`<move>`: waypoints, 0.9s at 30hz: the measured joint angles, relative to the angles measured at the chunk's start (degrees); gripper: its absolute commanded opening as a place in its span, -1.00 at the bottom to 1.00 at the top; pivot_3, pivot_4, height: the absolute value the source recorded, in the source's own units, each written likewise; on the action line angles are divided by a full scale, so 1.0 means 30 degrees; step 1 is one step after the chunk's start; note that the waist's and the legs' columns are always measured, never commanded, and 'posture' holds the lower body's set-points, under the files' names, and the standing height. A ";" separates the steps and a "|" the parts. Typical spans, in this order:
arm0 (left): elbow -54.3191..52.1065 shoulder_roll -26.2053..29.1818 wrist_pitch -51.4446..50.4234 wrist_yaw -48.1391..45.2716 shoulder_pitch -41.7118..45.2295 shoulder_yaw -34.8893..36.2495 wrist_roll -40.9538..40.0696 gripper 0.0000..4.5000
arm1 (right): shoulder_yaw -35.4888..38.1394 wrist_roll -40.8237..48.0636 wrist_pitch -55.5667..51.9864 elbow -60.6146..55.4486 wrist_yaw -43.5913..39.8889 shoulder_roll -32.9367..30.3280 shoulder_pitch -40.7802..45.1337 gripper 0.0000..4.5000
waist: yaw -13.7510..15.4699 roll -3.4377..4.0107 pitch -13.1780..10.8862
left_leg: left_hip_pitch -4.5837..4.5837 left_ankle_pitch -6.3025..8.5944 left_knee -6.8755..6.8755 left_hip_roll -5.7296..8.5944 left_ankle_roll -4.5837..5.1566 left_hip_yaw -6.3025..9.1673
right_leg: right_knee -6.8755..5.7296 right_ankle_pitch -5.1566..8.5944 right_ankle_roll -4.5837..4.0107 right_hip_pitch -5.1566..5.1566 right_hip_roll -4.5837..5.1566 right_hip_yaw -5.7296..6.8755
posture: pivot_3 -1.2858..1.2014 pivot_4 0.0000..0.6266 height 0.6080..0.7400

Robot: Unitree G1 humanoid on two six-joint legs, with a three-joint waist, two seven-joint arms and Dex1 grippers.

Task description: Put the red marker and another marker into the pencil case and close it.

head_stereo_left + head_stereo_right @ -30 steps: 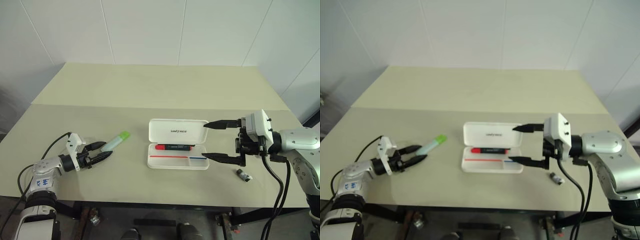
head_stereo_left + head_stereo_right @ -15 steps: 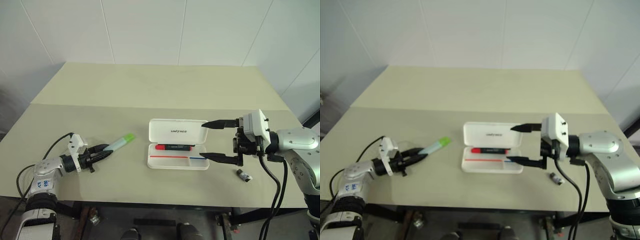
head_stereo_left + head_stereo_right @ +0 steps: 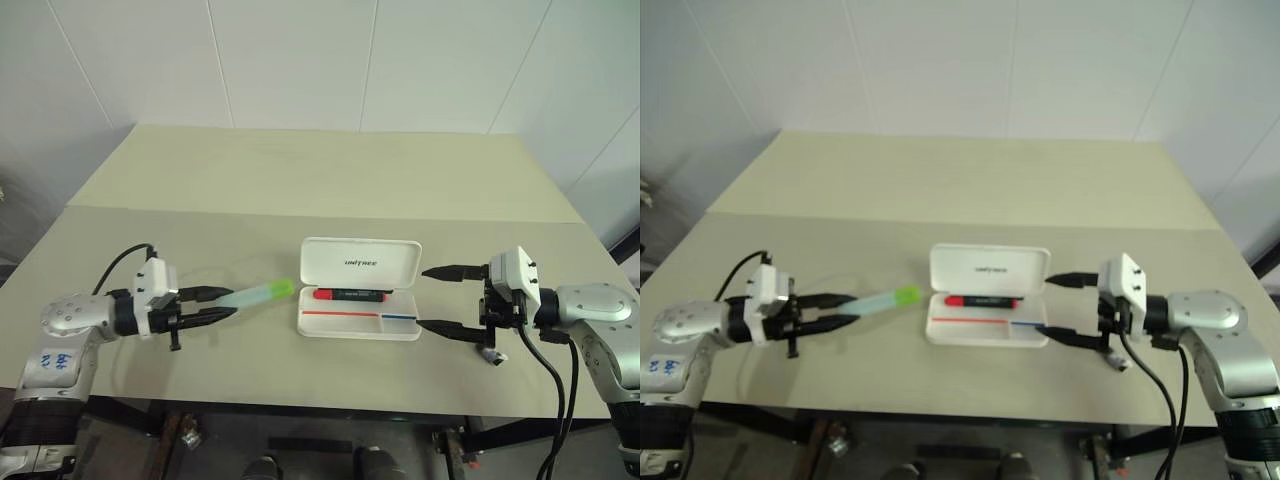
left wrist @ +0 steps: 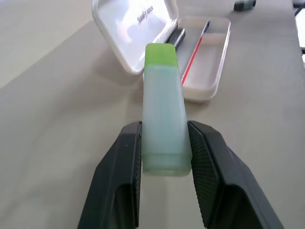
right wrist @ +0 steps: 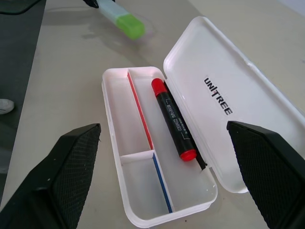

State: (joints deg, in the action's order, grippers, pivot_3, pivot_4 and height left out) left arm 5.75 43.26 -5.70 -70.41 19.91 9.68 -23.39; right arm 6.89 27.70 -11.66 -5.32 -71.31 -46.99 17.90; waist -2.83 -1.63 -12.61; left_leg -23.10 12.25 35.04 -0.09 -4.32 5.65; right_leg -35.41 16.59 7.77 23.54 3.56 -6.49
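Next, my left gripper lets go of the green marker in the empty front slot of the pencil case (image 3: 342,323) (image 4: 205,64), along the red piece of the pencil case.
The pencil case (image 3: 362,264) lies open in the middle of the table, its lid tipped back. The red marker (image 3: 350,295) rests in the rear slot of its tray (image 5: 114,124), black barrel with red ends (image 5: 174,119). My left gripper (image 3: 228,304) is shut on the pale body of the green marker (image 3: 262,293) and holds it above the table, green cap (image 4: 161,53) pointing at the case's left end. My right gripper (image 3: 423,297) stands open just right of the case, its fingers (image 5: 66,176) wide apart with nothing between them.
A small dark cylinder (image 3: 490,355) lies on the table under my right gripper, near the front edge. A seam (image 3: 200,210) crosses the tabletop behind the case. White wall panels rise behind the table.
My left gripper shut on the green marker, lifted it off the table and carried it right toward the case. My right gripper sank and drew slightly right, still open.
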 measured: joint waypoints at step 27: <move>0.2791 -0.4477 -0.0397 -0.0763 0.4514 -0.6054 0.1924 -0.51 | 0.1639 0.0580 -0.0404 -0.3809 0.2570 0.0084 -0.4124 1.00 | 0.0000 -0.0005 -0.0003 | -0.0006 -0.0006 0.0027 0.0022 0.0009 0.0000 | 0.0011 -0.0046 0.0094 -0.0013 -0.0004 -0.0014 | 0.03 -0.52 1.00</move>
State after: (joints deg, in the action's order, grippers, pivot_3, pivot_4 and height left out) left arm 14.12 29.83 -6.89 -72.70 33.45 -8.48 -17.62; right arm 11.81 29.44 -12.87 -16.75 -63.60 -46.74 5.53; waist -2.83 -1.64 -12.62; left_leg -23.12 12.23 35.12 -0.02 -4.30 5.65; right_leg -35.38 16.45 8.05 23.50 3.55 -6.54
